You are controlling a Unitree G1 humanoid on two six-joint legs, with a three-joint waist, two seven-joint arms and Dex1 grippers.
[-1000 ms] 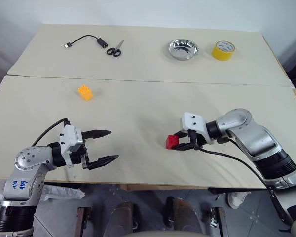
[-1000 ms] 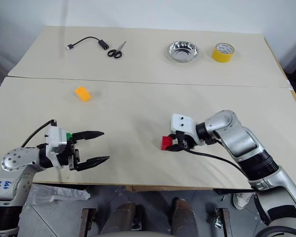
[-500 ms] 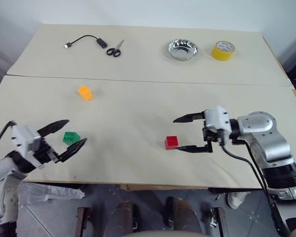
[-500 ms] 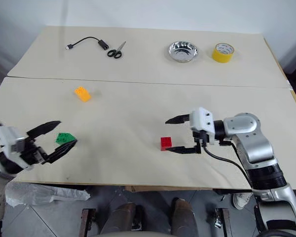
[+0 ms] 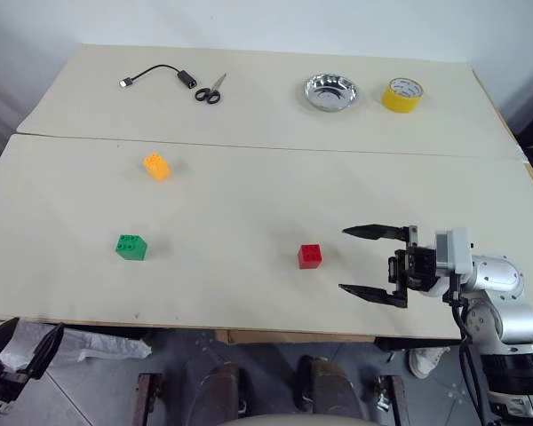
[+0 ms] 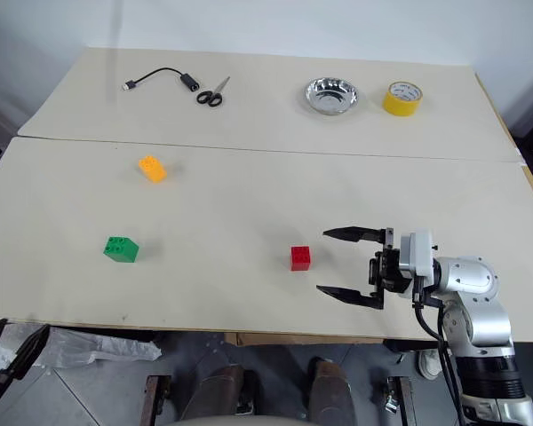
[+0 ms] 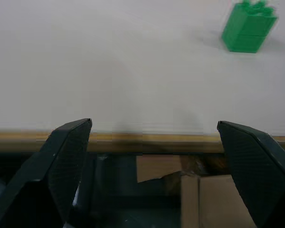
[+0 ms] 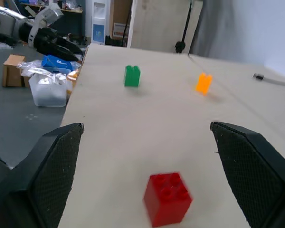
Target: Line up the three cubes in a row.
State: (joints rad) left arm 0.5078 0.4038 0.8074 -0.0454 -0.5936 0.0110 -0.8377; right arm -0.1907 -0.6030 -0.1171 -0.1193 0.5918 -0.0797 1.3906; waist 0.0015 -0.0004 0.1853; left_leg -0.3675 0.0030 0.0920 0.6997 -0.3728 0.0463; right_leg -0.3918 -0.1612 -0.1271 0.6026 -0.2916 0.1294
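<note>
My left gripper goes to the green cube next and closes on its opposite sides (image 5: 132, 252) (image 7: 248, 35), below the studs on the cube's top.
The three cubes lie apart on the near table (image 5: 249, 204). The orange-yellow one (image 5: 155, 166) is at the far left, the green one (image 5: 131, 247) nearer on the left, and the red one (image 5: 309, 256) near the middle. My right gripper (image 5: 345, 260) is open, level and pointing left, a short way right of the red cube (image 8: 167, 198) with nothing in it. My left gripper (image 5: 25, 344) hangs off the table's front left edge, open and empty. The green cube (image 7: 249, 26) lies well beyond it on the table.
On the far table lie a black cable (image 5: 155, 73), scissors (image 5: 209, 89), a metal bowl (image 5: 330, 90) and a yellow tape roll (image 5: 401, 91). A seam (image 5: 266, 146) divides the two tables. Cardboard boxes (image 7: 199, 190) sit under the front edge.
My right gripper opened, let go of the red cube and drew back to the right. My left gripper pulled away from the green cube, leftward and down past the table's front edge.
</note>
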